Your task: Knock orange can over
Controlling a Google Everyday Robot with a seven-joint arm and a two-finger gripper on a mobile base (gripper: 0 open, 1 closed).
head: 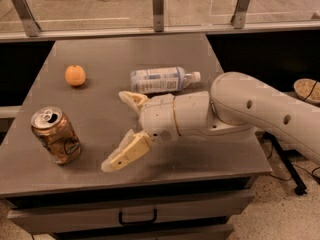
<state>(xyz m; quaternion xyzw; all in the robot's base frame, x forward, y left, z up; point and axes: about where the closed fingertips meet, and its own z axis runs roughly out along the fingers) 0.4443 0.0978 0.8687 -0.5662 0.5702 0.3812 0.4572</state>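
The robot's gripper should next go to the orange can and close around the can's body point(63, 141), below its silver top.
The orange can point(55, 136) stands upright near the front left of the grey table point(100, 54), its silver top and pull tab facing up. My gripper point(118, 130) reaches in from the right, low over the table, to the right of the can with a gap between them. It is open and empty: one finger point(126, 154) points toward the front edge, the other point(131, 99) lies farther back near the bottle.
A clear plastic bottle point(162, 79) with a pale label lies on its side behind the gripper. A small round orange fruit point(75, 75) sits at the back left. A drawer handle point(137, 216) is below the table's front edge. A glass railing runs behind.
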